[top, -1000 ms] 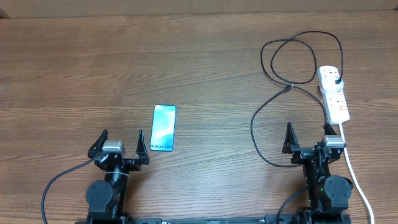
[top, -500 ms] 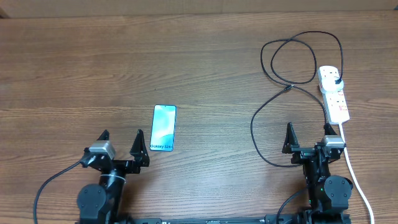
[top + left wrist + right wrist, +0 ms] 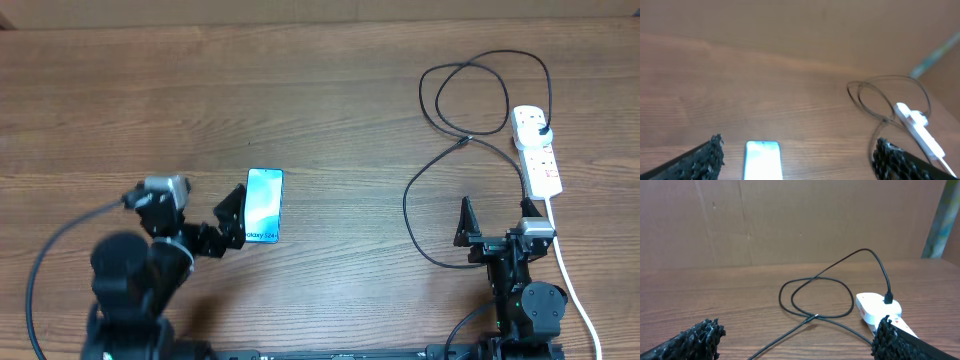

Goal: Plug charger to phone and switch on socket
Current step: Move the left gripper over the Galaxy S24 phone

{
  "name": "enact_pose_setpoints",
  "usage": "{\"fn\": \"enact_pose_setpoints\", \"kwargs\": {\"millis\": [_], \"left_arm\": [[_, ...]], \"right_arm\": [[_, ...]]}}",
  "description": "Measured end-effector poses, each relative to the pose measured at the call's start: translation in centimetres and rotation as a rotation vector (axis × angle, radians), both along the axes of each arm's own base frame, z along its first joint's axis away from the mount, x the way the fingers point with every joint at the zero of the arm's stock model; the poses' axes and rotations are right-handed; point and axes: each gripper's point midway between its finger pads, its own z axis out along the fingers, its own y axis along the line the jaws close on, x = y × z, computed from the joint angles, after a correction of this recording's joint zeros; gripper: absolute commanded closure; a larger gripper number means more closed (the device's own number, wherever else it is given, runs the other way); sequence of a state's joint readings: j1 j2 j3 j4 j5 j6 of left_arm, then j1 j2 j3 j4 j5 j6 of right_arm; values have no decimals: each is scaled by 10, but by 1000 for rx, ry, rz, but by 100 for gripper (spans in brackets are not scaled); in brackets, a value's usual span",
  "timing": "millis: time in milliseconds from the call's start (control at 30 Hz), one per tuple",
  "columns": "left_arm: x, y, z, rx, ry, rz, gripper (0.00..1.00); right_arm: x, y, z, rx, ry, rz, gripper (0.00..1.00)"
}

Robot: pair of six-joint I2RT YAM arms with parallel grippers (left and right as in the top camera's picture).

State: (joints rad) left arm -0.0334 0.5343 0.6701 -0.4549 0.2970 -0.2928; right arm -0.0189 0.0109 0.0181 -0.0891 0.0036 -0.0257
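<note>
The left gripper will next go to the phone and close across its middle (image 3: pixel 264 197) (image 3: pixel 763 169), with one finger on each long side.
The phone (image 3: pixel 263 205) lies face up at centre left, "Galaxy S24" at its near end; it also shows in the left wrist view (image 3: pixel 763 160). My left gripper (image 3: pixel 192 215) is open and empty, raised just left of the phone, its right finger beside the phone's left edge. The socket (image 3: pixel 537 150) lies at the right. The charger (image 3: pixel 480 95) loops left of it, its plug (image 3: pixel 541 130) in the far outlet and its connector tip (image 3: pixel 465 142) loose on the table. My right gripper (image 3: pixel 495 215) is open and empty, near of the socket.
The socket's thick white cord (image 3: pixel 570 270) runs off the near right edge past my right arm. The black cable bends down to about (image 3: pixel 420 240) left of my right gripper. In the right wrist view a brown cardboard wall (image 3: pixel 790 220) backs the table.
My left arm has lifted and swung forward and slightly right, bringing its open gripper up beside the phone. The right arm, phone, cable and socket have not moved.
</note>
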Motion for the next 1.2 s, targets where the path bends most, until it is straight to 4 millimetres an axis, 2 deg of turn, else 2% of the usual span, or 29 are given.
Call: {"fn": "enact_pose_setpoints", "kwargs": {"millis": [200, 367, 500, 633, 967, 1200], "left_arm": [[13, -11, 13, 14, 217, -73, 0], [14, -12, 9, 37, 434, -100, 0], [5, -8, -16, 67, 652, -94, 0], [-4, -2, -50, 97, 846, -84, 0], [15, -1, -108, 99, 1084, -85, 0], [14, -3, -146, 159, 1245, -44, 0]], "right_arm": [[0, 0, 0, 0, 1, 0, 0], [0, 0, 0, 0, 0, 0, 0], [0, 0, 0, 0, 2, 0, 0], [0, 0, 0, 0, 1, 0, 0], [0, 0, 0, 0, 1, 0, 0], [0, 0, 0, 0, 1, 0, 0]]}}
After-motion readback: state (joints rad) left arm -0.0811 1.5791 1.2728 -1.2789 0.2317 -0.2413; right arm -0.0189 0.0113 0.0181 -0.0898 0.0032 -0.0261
